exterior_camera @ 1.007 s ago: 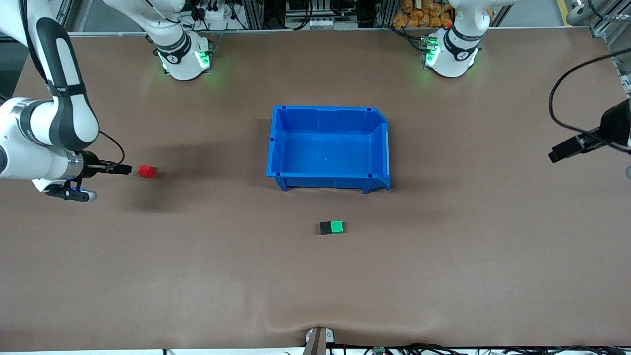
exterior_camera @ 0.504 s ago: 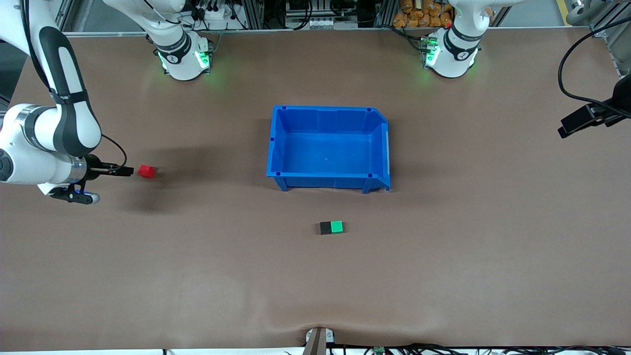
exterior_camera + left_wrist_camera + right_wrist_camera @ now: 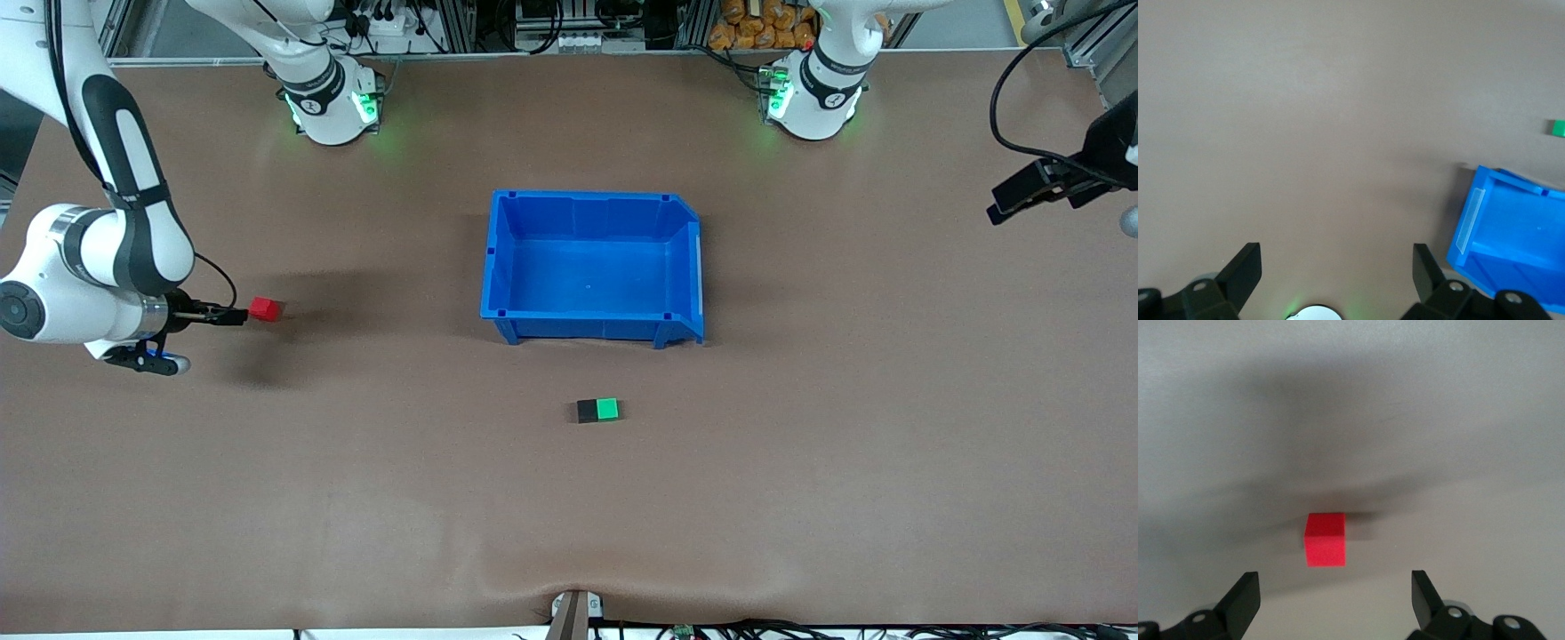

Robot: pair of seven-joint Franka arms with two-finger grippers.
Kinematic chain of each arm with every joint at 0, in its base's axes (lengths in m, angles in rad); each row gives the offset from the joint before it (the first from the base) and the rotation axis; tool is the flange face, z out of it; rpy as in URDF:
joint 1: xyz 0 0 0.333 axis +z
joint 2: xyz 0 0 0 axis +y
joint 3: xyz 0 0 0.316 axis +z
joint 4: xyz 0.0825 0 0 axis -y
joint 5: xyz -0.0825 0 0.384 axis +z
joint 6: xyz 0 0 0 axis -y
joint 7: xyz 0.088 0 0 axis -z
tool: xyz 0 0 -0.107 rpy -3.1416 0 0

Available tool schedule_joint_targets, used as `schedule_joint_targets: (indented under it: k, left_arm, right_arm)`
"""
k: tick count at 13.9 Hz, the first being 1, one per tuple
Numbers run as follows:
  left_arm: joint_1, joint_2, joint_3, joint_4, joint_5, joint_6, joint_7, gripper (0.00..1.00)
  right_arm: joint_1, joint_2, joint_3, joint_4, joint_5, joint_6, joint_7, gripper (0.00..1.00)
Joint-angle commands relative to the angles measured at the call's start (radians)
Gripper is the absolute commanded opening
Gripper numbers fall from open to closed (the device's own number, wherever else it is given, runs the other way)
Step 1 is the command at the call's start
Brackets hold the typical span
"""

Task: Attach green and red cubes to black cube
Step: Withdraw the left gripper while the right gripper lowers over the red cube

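Note:
The red cube sits alone, apart from the black cube. My right gripper needs to next move down and close on the opposite sides of the red cube [image 3: 265, 309] [image 3: 1325, 541].
The red cube [image 3: 265, 308] sits alone on the table toward the right arm's end. My right gripper [image 3: 235, 316] hangs low over the table just beside it, open. In the right wrist view the red cube [image 3: 1325, 539] lies just ahead of the open right gripper [image 3: 1333, 590], not between the fingers. The black cube [image 3: 588, 411] and green cube [image 3: 607, 409] sit side by side, touching, nearer the front camera than the blue bin. My left gripper [image 3: 1013, 201] is up over the table's edge at the left arm's end, and the left wrist view shows the left gripper [image 3: 1335, 263] open and empty.
A large blue bin [image 3: 491, 267] stands in the middle of the table with nothing in it. In the left wrist view the blue bin [image 3: 1511, 233] and the green cube [image 3: 1558, 127] show at the picture's edge.
My right gripper has crept closer to the red cube. The left arm has shifted over its end of the table, drawing back toward the bases. The cubes have not moved.

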Motion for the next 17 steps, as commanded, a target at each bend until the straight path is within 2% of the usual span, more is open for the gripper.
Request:
schedule_joint_targets:
  k: [1,7,9,14,17]
  left_arm:
    - [-0.001,-0.023,-0.005,-0.032,-0.012,0.011,0.083,1.00]
    - [-0.003,-0.020,-0.031,-0.035,-0.012,0.011,0.091,1.00]
    - [0.000,-0.022,-0.058,-0.050,-0.012,0.008,0.095,1.00]
    - [0.006,-0.022,-0.060,-0.052,-0.012,0.006,0.097,1.00]
    - [0.008,-0.022,-0.060,-0.052,-0.012,0.006,0.097,1.00]
  right_arm:
    - [-0.022,0.012,0.017,0.012,-0.010,0.002,0.015,1.00]
    - [-0.013,0.015,0.019,0.003,-0.007,0.007,0.016,1.00]
    - [-0.013,0.014,0.017,-0.025,-0.007,0.062,0.016,1.00]
    - [0.006,0.015,0.019,-0.048,-0.007,0.087,0.076,1.00]
    - [0.006,0.015,0.019,-0.085,-0.007,0.148,0.078,1.00]
